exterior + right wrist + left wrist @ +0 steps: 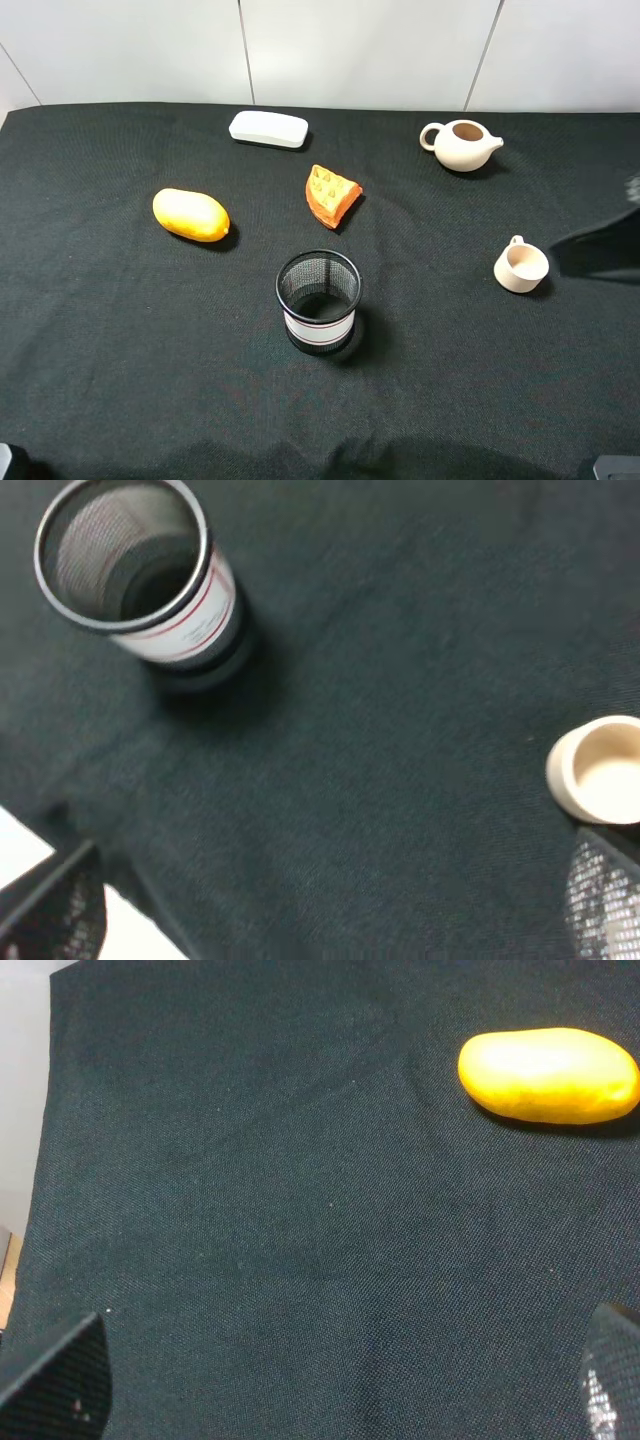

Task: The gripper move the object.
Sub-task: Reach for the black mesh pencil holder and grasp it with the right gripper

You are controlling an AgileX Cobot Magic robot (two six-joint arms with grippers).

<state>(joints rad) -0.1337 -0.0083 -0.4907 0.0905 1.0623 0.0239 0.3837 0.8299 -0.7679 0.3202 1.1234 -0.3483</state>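
I move my right gripper to the pen cup's far rim [345, 259] [201, 520], near the orange wedge, next and close it there.
The black wire-mesh pen cup [318, 300] with a white band edged in red stands upright near the middle of the black cloth. It also shows in the right wrist view [140, 575]. My right gripper [330, 910] is open and empty, its fingers [50, 910] wide apart, well away from the pen cup. My left gripper [335, 1390] is open and empty above bare cloth, with one fingertip [60, 1380] at each side of the view. Neither gripper shows clearly in the exterior view.
A yellow mango [190, 214] lies at the left, also in the left wrist view [548, 1075]. An orange wedge [332, 195], a white case [268, 129], a cream teapot [462, 145] and a beige handled cup [520, 266], also in the right wrist view [597, 770], lie around.
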